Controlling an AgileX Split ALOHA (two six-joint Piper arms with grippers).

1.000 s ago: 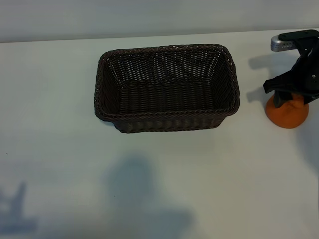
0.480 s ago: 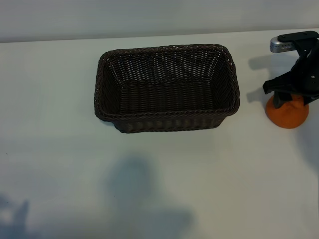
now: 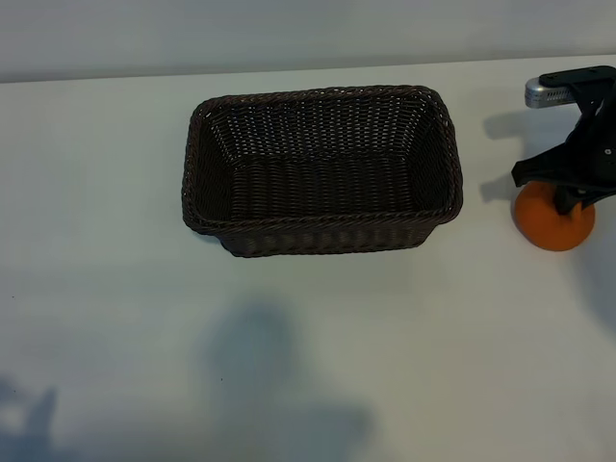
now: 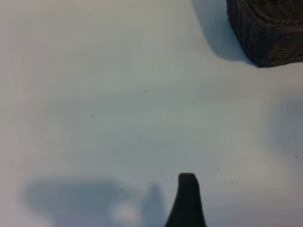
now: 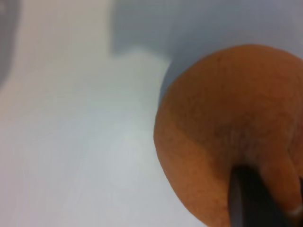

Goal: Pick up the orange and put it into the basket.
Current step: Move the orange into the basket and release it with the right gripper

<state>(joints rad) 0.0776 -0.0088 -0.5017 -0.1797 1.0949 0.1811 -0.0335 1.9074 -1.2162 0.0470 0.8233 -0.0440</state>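
Observation:
Next, my right gripper lets go of the orange inside the dark brown wicker basket (image 3: 365, 192), against the basket's near long side.
The orange (image 3: 551, 223) sits on the white table to the right of the dark brown wicker basket (image 3: 322, 224), a short gap away. My right gripper (image 3: 570, 195) comes down on the orange's top from above and is shut on it. Close up, the right wrist view fills with the orange (image 5: 222, 127), one dark finger (image 5: 247, 201) pressing into its skin. The orange still rests on the table. Of my left gripper, only one dark finger (image 4: 187, 196) shows, over bare table; it is open and holds nothing. A corner of the basket (image 4: 267, 33) lies farther off.
The basket is empty, and its right wall (image 3: 449, 154) faces the orange. Behind the table stands a pale wall (image 3: 289, 29). Arm shadows fall on the table's near part (image 3: 260, 366).
The right gripper's fingers have drawn together onto the top of the orange. The orange and the basket have stayed in place.

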